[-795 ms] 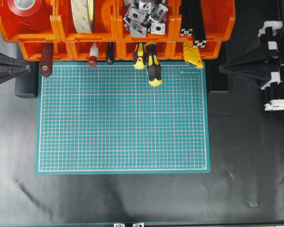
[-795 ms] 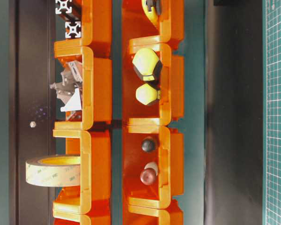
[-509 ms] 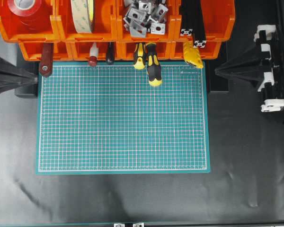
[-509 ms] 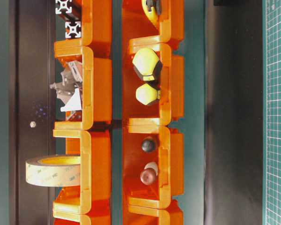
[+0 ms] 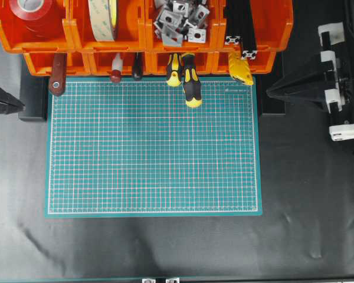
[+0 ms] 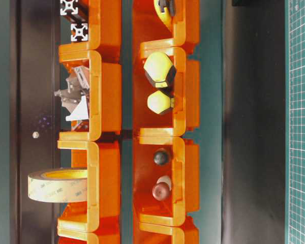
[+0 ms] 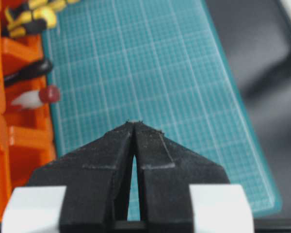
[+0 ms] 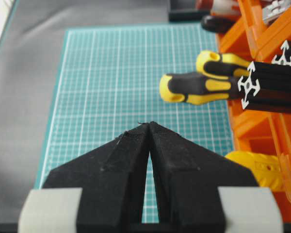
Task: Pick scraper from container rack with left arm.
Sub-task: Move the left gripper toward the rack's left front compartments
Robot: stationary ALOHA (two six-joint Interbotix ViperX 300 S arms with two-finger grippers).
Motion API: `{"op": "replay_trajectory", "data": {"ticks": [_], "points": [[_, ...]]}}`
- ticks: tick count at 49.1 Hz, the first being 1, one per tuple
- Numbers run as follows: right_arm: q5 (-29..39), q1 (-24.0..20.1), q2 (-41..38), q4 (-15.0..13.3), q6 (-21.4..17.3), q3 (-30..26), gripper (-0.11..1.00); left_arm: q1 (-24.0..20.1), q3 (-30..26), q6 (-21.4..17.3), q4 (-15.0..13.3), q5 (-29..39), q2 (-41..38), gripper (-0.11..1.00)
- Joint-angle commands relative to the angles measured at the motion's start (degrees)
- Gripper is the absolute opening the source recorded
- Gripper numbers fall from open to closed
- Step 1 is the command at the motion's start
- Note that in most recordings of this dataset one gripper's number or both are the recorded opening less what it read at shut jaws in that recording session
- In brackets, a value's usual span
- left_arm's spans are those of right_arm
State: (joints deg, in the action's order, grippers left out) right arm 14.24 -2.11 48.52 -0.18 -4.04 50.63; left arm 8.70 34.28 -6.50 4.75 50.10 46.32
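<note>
The robot's left gripper will next move to the scraper and close on the handle's outer end (image 5: 58, 81) by the hole, which sticks out of the orange bin.
The scraper (image 5: 57, 75) shows only its reddish-brown handle with a hole in the end, poking out of the leftmost lower bin of the orange container rack (image 5: 72, 36) over the mat's far left corner. Its blade is hidden inside the bin. My left gripper (image 5: 22, 107) is shut and empty at the left edge of the overhead view, left of and a little nearer than the handle. In the left wrist view the left gripper (image 7: 134, 122) points across the mat, and the scraper is out of that view. My right gripper (image 5: 267, 92) is shut and empty by the mat's right edge.
The green cutting mat (image 5: 153, 153) lies in front of the rack. Two yellow-and-black screwdrivers (image 5: 190, 85), a dark-red knob tool (image 5: 115, 75), a black handle (image 5: 137, 69) and a yellow knife (image 5: 241, 69) hang from the lower bins. Upper bins hold tape rolls (image 5: 103, 17) and brackets (image 5: 180, 20).
My left gripper has drawn back to the left edge and slightly nearer, away from the scraper handle. The right arm has shifted a little toward the mat. Nothing on the rack moved.
</note>
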Motion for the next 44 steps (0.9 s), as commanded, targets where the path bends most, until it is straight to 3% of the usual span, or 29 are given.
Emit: {"op": "replay_trajectory", "data": {"ticks": [1,7,13,17,23,29,37,44], "points": [[1.05,-0.18,-0.44,-0.18,0.0,-2.64,-0.01,1.67,-4.13,-0.62,0.7,5.36,-2.02,0.0],[1.41,-0.44,-0.35,-0.09,-0.18,-2.81,-0.01,4.39,-5.8,-0.44,3.08,10.72,-3.96,0.0],[1.76,-0.44,-0.26,-0.18,-0.26,-2.81,-0.01,5.1,-6.86,0.26,8.79,14.85,-5.01,0.0],[1.76,-0.18,-0.26,-0.18,-0.26,-2.81,-0.01,5.54,-7.82,0.88,15.82,15.91,-4.57,0.0],[1.76,-0.09,-0.26,-0.09,-0.44,-2.81,-0.01,10.46,-9.67,4.31,26.28,19.78,-5.27,0.0],[1.76,-0.09,-0.26,-0.09,-0.79,-2.99,-0.01,19.34,-10.28,11.51,32.96,25.05,-6.5,0.0],[1.76,0.44,-0.26,-0.09,-0.97,-2.99,-0.01,32.26,-10.2,27.42,44.12,32.26,-13.36,0.0],[1.76,1.32,-0.18,-0.18,-0.97,-2.99,-0.01,36.39,-8.17,36.47,50.27,38.32,-18.11,0.0]]}}
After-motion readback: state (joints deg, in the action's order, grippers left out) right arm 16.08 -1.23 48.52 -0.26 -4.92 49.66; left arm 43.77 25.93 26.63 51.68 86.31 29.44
